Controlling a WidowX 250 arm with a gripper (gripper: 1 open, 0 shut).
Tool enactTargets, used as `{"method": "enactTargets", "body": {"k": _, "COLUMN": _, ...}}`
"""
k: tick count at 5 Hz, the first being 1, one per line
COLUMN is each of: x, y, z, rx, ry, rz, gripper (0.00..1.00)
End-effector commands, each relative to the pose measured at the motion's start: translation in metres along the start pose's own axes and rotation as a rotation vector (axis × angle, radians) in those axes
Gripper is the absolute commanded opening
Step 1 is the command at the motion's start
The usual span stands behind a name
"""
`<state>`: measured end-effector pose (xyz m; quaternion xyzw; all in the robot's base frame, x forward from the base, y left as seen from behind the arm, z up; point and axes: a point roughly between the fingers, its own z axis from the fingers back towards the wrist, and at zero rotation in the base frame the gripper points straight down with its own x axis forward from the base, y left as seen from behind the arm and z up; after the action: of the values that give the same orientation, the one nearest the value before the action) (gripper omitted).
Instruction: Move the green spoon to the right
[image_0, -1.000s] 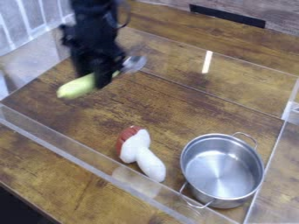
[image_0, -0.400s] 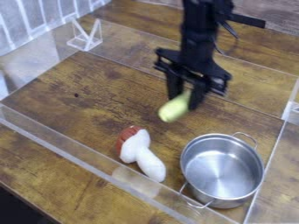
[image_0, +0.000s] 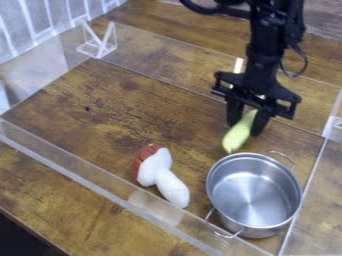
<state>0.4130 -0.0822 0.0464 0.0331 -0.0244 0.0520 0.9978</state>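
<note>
Next, I set the green spoon on the bare wood (image_0: 217, 120) just beyond the silver pot's far rim.
The green spoon (image_0: 239, 135) hangs tilted, its yellow-green handle pointing down toward the table just above the pot's far rim. My gripper (image_0: 254, 115) is shut on the spoon's upper part, pointing straight down at the right side of the wooden table. The spoon's silver bowl is hidden behind the black fingers (image_0: 274, 108).
A silver pot (image_0: 254, 193) stands at the front right, right below the spoon. A white toy with a reddish-brown end (image_0: 160, 176) lies left of the pot. Clear acrylic walls (image_0: 80, 165) fence the wooden table. A small clear stand (image_0: 94, 42) sits at the far left.
The gripper has carried the green spoon from the far left across to the right and lower, ending just above the pot's far rim.
</note>
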Motion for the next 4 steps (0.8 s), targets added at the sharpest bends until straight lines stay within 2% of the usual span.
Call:
{"method": "enactTargets", "body": {"k": 1, "x": 0.027, "y": 0.009, "z": 0.026, "rx": -0.026, "ry": -0.068, "rz": 0.069, "gripper": 0.0}}
{"method": "enactTargets", "body": {"k": 3, "x": 0.029, "y": 0.024, "z": 0.02, "rx": -0.029, "ry": -0.047, "rz": 0.078, "gripper": 0.0}}
{"method": "enactTargets", "body": {"k": 4, "x": 0.026, "y": 0.025, "z": 0.016, "rx": -0.042, "ry": -0.043, "rz": 0.023, "gripper": 0.0}}
